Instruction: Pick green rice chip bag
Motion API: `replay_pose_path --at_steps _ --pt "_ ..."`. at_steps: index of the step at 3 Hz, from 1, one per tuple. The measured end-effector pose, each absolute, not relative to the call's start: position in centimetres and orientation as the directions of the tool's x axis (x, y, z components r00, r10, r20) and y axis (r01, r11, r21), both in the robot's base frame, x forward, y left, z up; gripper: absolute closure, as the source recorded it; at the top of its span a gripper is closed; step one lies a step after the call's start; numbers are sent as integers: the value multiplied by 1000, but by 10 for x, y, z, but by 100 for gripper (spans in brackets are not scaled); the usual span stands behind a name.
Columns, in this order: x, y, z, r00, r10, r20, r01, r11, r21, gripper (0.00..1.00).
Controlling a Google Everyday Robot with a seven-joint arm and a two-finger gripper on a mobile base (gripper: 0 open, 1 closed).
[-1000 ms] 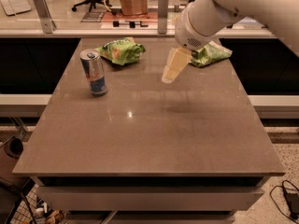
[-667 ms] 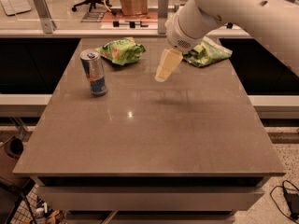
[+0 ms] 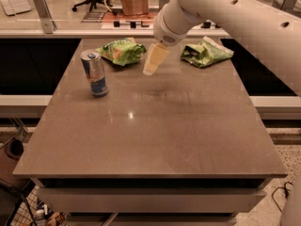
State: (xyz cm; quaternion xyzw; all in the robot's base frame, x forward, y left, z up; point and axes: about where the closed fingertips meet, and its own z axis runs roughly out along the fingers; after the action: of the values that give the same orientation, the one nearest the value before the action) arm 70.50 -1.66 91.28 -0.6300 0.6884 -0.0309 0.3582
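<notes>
The half [image 3: 130, 51] of the green rice chip bag that lies farther from the blue and silver can is the part my gripper needs to grab.
The green rice chip bag [image 3: 121, 52] is puffy and shiny light green with white and orange-yellow patches. It lies at the far left of the brown table [image 3: 155, 126], behind the can. My gripper [image 3: 152, 65] hangs from the white arm [image 3: 225, 8] just right of the bag, a little above the table and apart from the bag. It holds nothing that I can see.
A blue and silver can [image 3: 95, 73] stands upright in front of the bag's left end. A flatter olive-green bag [image 3: 207, 53] lies at the far right. A glass partition and a counter run behind the table's far edge.
The arm has swung left, carrying my gripper from near the olive-green bag to just right of the green rice chip bag. The bags and the can have not moved.
</notes>
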Motion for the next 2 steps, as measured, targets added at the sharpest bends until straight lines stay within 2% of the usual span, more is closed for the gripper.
replay_pose_path --at_steps 2 --pt "719 29 901 106 -876 -471 -871 147 -469 0"
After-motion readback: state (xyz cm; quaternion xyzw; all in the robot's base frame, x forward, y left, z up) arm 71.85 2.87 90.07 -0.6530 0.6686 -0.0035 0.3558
